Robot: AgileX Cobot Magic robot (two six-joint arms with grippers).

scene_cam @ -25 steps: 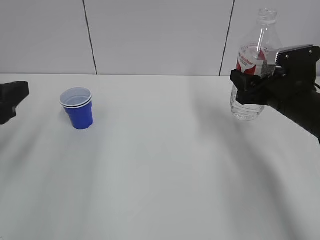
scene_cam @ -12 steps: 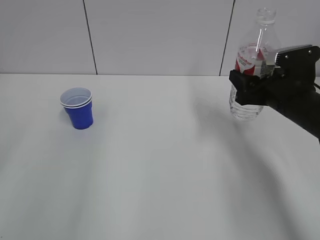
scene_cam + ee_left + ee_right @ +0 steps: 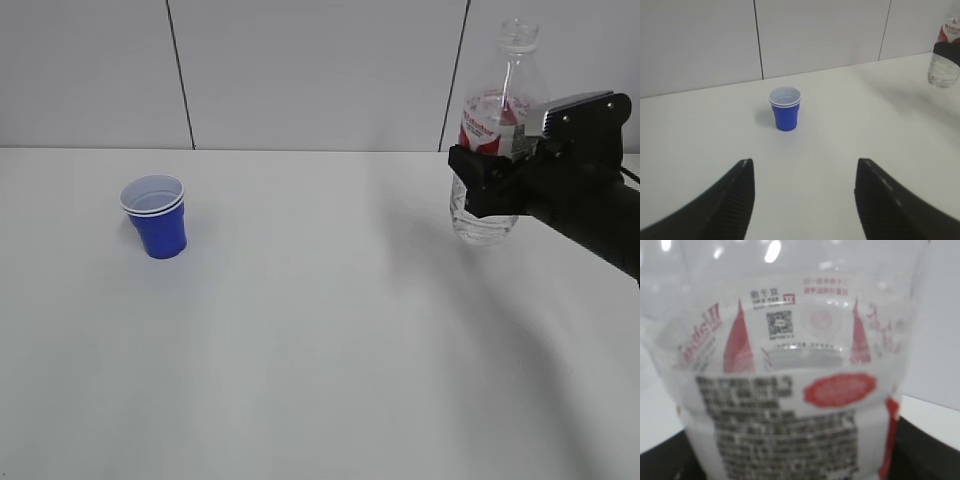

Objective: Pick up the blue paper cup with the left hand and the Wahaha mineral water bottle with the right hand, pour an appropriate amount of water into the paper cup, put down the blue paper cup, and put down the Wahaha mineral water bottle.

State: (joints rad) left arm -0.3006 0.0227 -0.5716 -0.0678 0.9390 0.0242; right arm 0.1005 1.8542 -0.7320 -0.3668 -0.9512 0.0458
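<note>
I need to stand the Wahaha mineral water bottle on the white table (image 3: pixel 441 257) with my right gripper, below the wall seam next to it.
The blue paper cup (image 3: pixel 155 220) stands upright on the white table (image 3: pixel 320 360) at the left, with its white inside showing. It also shows in the left wrist view (image 3: pixel 785 111), well ahead of my left gripper (image 3: pixel 804 165), which is open and empty. My left gripper is out of the exterior view. My right gripper (image 3: pixel 495 178) is shut on the Wahaha mineral water bottle (image 3: pixel 503 95) at its label and holds it upright and capless just above the table at the right. The bottle's label fills the right wrist view (image 3: pixel 790 390). The bottle also shows far right in the left wrist view (image 3: pixel 943 70).
A grey panelled wall (image 3: pixel 300 70) rises behind the table's far edge. The tabletop between cup and bottle is bare white surface. The right arm (image 3: pixel 590 200) reaches in from the right edge.
My right gripper has carried the bottle a little to the left. The left arm, at the left edge a second ago, has left the exterior view. The cup has not moved.
</note>
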